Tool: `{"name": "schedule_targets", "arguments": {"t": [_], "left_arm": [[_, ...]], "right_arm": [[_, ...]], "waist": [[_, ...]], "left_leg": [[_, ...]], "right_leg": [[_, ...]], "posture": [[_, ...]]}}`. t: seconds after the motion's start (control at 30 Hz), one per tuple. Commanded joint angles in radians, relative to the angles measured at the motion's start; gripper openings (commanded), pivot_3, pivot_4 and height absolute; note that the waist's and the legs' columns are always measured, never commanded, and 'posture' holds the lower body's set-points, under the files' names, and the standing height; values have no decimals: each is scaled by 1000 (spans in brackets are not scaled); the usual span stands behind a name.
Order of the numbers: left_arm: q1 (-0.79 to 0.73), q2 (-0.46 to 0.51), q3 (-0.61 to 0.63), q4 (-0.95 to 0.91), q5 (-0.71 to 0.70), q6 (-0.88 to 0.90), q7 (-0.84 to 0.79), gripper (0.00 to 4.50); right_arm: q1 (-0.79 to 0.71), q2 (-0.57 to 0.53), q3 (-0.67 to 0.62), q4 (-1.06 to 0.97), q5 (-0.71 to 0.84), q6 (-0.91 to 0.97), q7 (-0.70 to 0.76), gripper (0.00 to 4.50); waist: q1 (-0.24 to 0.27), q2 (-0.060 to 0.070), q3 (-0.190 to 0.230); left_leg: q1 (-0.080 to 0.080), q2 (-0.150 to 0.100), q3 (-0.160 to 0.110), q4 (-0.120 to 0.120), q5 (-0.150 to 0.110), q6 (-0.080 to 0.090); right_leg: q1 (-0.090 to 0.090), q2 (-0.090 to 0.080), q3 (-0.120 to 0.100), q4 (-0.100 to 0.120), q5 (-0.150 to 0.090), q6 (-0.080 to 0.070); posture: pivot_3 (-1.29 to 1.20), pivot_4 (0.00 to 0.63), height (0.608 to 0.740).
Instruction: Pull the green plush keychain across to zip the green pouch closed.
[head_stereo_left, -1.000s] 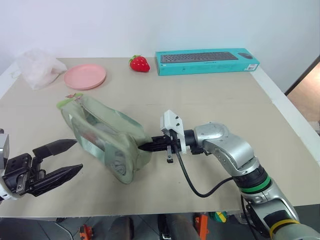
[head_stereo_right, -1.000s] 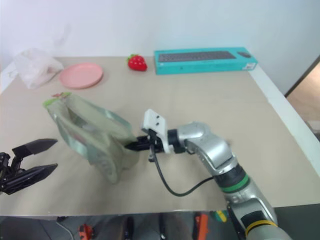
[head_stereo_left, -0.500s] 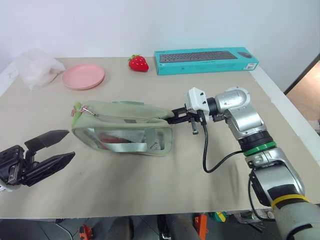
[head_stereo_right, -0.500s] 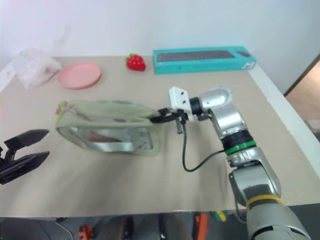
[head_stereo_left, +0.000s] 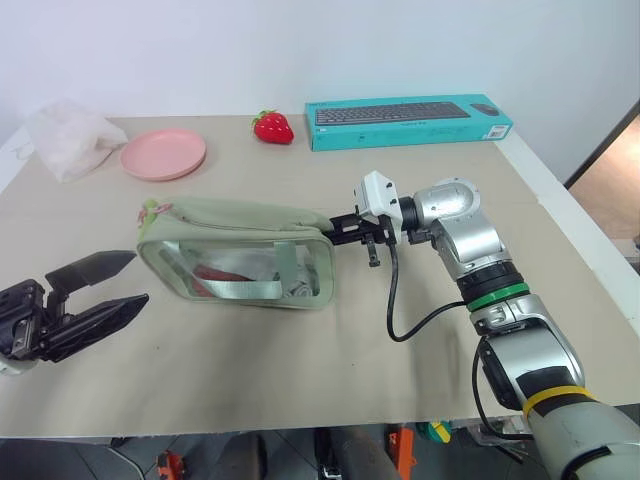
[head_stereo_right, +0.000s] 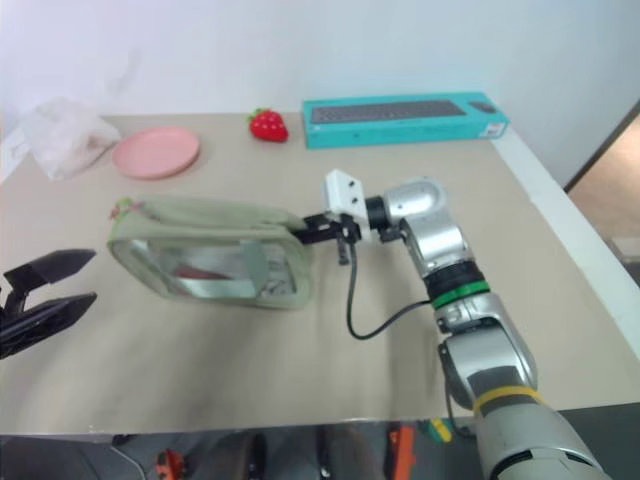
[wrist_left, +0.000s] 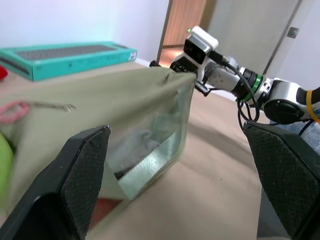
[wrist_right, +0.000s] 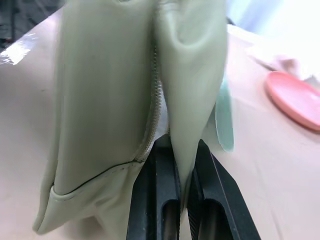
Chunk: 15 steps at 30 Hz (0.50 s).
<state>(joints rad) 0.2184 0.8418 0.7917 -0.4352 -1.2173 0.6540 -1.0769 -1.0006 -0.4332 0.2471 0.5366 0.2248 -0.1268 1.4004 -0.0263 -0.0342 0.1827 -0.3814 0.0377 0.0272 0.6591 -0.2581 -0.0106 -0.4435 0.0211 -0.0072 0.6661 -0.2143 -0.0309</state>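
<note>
The fold on the zipper's far side is pinched in my right gripper, so next my right gripper opens and grabs the pouch's front edge (head_stereo_left: 308, 237) above the clear panel.
The green pouch (head_stereo_left: 240, 255) stands lengthwise across the table, its clear panel toward me and red items showing inside. The green plush keychain (head_stereo_left: 150, 212) sits at the pouch's left top corner with its pink cord; in the left wrist view the keychain (wrist_left: 4, 165) shows beside the zipper pull. My right gripper (head_stereo_left: 335, 228) is shut on the fabric at the pouch's right end, and its fingers (wrist_right: 157, 200) pinch a fold beside the zipper. My left gripper (head_stereo_left: 135, 278) hangs open to the left of the pouch, a short way from the keychain, holding nothing.
At the back of the table lie a pink plate (head_stereo_left: 163, 153), a red strawberry toy (head_stereo_left: 273, 126) and a teal keyboard box (head_stereo_left: 408, 112). A white plastic bag (head_stereo_left: 65, 135) sits at the back left. A black cable (head_stereo_left: 400, 320) droops from my right wrist.
My right gripper has pulled the pouch's right end to the right and away, swinging the pouch from a diagonal slump to stretched lengthwise. The left gripper has shifted only a little, open.
</note>
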Motion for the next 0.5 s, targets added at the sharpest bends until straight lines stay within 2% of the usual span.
{"name": "schedule_targets", "arguments": {"t": [0.03,0.23,0.5], "left_arm": [[-43,24,-9,16,-12,4,4,4447],[-68,24,-32,20,-7,12,8,4447],[-75,26,-32,17,-9,16,13,4447]], "right_arm": [[-1,-15,-75,-84,47,32,-26,354],[62,-56,-42,-135,16,83,5,354],[72,-37,-49,-141,23,74,5,354]], "waist": [[0,0,0],[3,0,0],[3,0,0]], "left_leg": [[0,0,0,0,0,0],[0,1,0,0,0,0],[0,-1,1,0,0,0]], "right_leg": [[0,0,0,0,0,0],[0,0,1,0,0,-1],[0,-1,1,0,0,0]], "posture": [[0,150,740],[0,150,740],[0,150,740]]}}
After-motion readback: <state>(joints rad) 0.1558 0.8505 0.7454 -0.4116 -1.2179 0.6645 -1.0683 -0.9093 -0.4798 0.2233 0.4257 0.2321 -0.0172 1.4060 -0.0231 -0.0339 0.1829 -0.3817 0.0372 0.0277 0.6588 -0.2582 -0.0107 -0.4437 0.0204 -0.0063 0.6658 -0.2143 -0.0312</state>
